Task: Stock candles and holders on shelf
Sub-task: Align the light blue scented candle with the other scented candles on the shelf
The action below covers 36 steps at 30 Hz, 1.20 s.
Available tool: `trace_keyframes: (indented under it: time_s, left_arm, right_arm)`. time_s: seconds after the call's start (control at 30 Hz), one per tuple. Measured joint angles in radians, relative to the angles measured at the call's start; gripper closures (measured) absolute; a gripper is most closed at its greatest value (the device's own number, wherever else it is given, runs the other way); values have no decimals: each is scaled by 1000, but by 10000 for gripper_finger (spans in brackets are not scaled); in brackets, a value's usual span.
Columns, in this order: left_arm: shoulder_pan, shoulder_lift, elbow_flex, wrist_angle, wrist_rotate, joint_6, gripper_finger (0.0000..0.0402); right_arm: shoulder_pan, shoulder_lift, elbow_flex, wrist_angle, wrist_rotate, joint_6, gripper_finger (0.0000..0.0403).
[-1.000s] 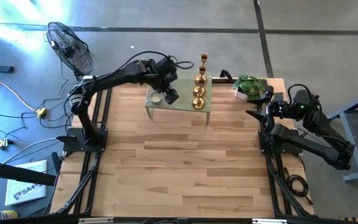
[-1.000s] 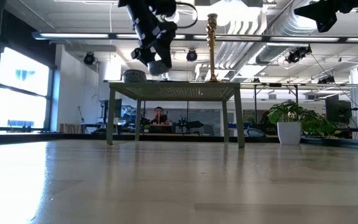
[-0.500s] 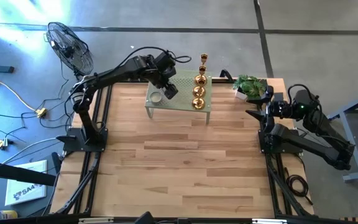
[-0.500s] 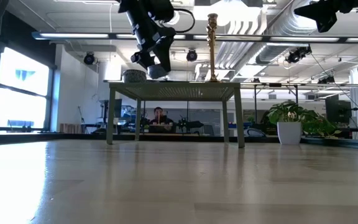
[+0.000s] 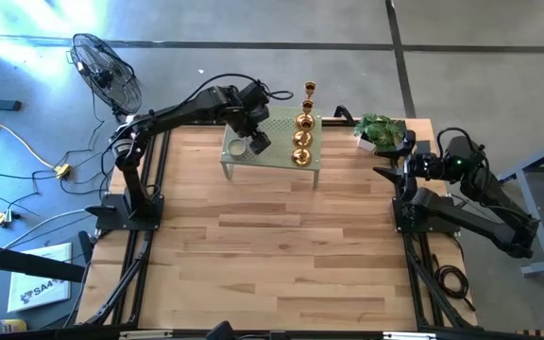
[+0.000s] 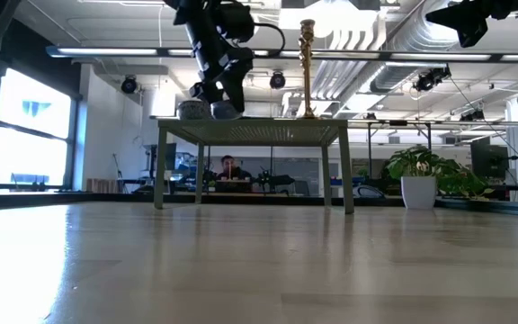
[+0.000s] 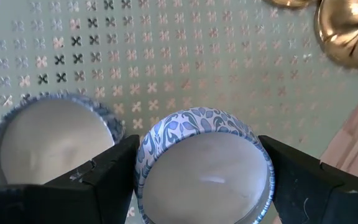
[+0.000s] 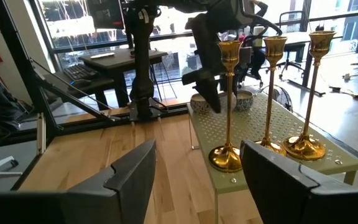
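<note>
My left gripper has its candle. It will let go of its candle on the shelf (image 5: 240,132) (image 7: 171,208), behind the candle near the front corner.
The sage-green shelf (image 5: 274,149) stands at the table's far middle. Several gold holders (image 5: 302,139) stand in a row along its right part, and the tallest (image 6: 307,63) shows in the low view. Two candles (image 7: 48,140) rest on the shelf's left part (image 5: 238,147). My left gripper (image 7: 201,177) is over the shelf, shut on a third candle (image 7: 204,165) with a blue-patterned rim, right beside the other two. My right gripper (image 8: 197,180) is open and empty, held high at the table's right edge (image 5: 385,162). My left gripper pinches the held candle's round wall (image 7: 143,163) between its two fingers, one on each opposite side. The fingers come from above, pointing down at a slant. The held candle sits level, top up; in the low view its bottom (image 6: 225,113) is at the shelf top.
A potted green plant (image 5: 381,130) stands at the table's far right corner, next to the shelf. The gold holders' bases (image 7: 347,31) are close to the held candle. The wooden tabletop (image 5: 272,246) lies bare in front of the shelf.
My left gripper has gone down toward the shelf top with the held candle, still shut on it. The held candle has come from above the shelf to the height of the shelf top, beside the other candles.
</note>
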Motion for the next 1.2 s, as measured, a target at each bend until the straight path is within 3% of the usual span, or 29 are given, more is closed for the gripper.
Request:
trace_keyframes:
  time_s: [1.0,1.2]
  left_arm:
    - [5,0,-5,-40,-134,56,116]
    - [42,0,-5,-65,-117,44,116]
  right_arm:
    - [0,0,0,0,9,0,176]
    - [0,0,0,0,11,0,176]
